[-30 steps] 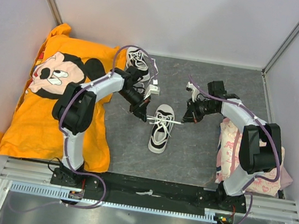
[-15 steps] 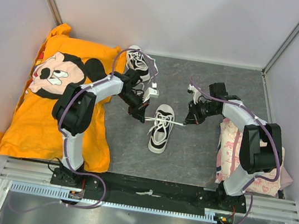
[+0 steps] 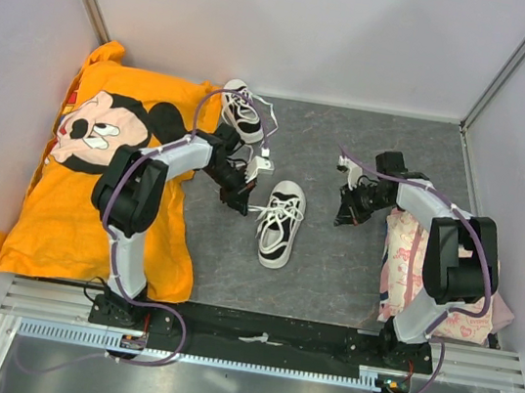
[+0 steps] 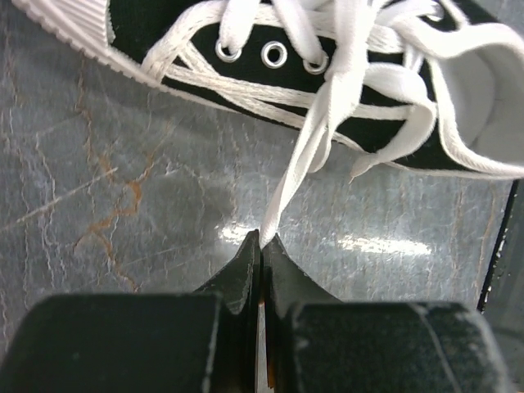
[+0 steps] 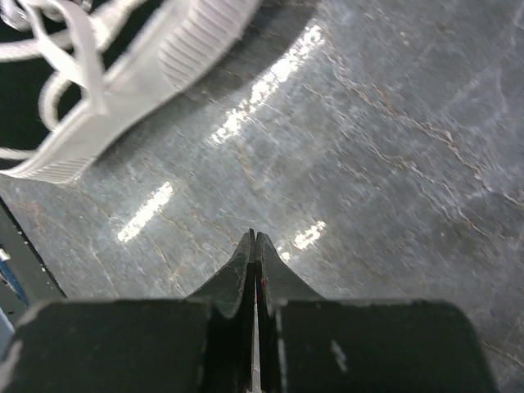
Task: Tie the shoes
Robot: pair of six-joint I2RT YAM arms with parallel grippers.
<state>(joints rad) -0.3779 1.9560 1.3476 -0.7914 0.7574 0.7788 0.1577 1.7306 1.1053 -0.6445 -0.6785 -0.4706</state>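
My left gripper pulls the lace taut while my right gripper is empty, so I should slacken the lace and take the opposite loop (image 3: 298, 212) with my right gripper.
One black sneaker (image 3: 280, 227) with a white toe cap lies in the middle of the grey mat, toe away from me. My left gripper (image 3: 241, 206) is just left of it and is shut on the end of its white lace (image 4: 299, 168), which runs taut from the closed tips (image 4: 262, 239) up to the shoe (image 4: 147, 24). My right gripper (image 3: 342, 220) is to the right of the shoe, apart from it; its jaws (image 5: 255, 236) are pressed together with no lace showing. The shoe's white sole (image 5: 123, 106) shows at the upper left there. The second sneaker (image 3: 242, 114) lies behind my left arm.
An orange Mickey Mouse shirt (image 3: 87, 180) covers the left side of the floor. A pink patterned cloth (image 3: 402, 257) lies at the right under my right arm. White walls close in the sides and back. A metal rail (image 3: 262, 330) runs along the front.
The lace that stretched from the shoe to my right gripper no longer reaches it; that gripper has moved right, away from the shoe. My left gripper has drawn its lace slightly left.
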